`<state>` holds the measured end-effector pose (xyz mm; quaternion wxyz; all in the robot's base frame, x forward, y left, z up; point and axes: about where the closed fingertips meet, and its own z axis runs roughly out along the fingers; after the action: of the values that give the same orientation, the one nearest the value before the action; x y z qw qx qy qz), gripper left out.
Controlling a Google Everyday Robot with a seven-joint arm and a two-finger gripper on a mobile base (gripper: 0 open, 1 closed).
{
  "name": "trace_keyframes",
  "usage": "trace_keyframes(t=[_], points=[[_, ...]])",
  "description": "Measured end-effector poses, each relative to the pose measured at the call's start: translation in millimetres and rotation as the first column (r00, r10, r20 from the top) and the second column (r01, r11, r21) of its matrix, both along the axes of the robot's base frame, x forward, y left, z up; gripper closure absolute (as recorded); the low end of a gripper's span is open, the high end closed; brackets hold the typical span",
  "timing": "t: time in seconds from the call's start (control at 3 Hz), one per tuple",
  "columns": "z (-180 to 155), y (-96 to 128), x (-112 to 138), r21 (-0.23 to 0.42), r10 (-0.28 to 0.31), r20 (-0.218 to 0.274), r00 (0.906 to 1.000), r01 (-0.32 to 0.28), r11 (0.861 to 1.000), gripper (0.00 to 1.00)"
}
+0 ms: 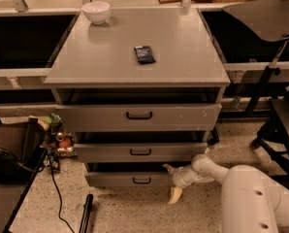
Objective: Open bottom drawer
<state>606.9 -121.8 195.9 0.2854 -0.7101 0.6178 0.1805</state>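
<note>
My fingers are open away from the drawer's handle, but a gap shows above the bottom drawer's front, so next I grip its top edge (160,173) and pull.
The grey cabinet (183,57) has three drawers. The bottom drawer (115,180) is the lowest and narrowest front, with a small black loop handle (141,180). A dark gap shows above its front. My gripper (171,181) is at the right end of that drawer front, right of the handle and close to the floor. Its two pale fingertips are spread, one up at the drawer's top edge (168,168) and one down near the floor (175,195). It holds nothing that I can see.
The middle drawer (140,152) and top drawer (138,115) sit above. A white bowl (96,11) and a dark packet (144,54) lie on the cabinet top. A dark bag (11,147) and cables are on the left floor. A black chair (280,115) stands at the right.
</note>
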Motion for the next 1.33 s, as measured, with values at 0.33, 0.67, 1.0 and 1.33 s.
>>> trace_keyframes(t=[0.33,0.67,1.0,1.33], points=[[-4.5,7.7,3.1,-0.032,0.003,-0.007,1.0000,-0.003,0.999,0.00],[-13.8,15.6,0.4,-0.032,0.013,-0.041,0.9991,-0.015,0.999,0.19],[-16.2,19.4,-5.5,-0.022,0.034,-0.068,0.9971,-0.036,0.999,0.43],[-7.0,16.8,-9.6,-0.018,0.038,-0.061,0.9974,-0.039,0.999,0.66]])
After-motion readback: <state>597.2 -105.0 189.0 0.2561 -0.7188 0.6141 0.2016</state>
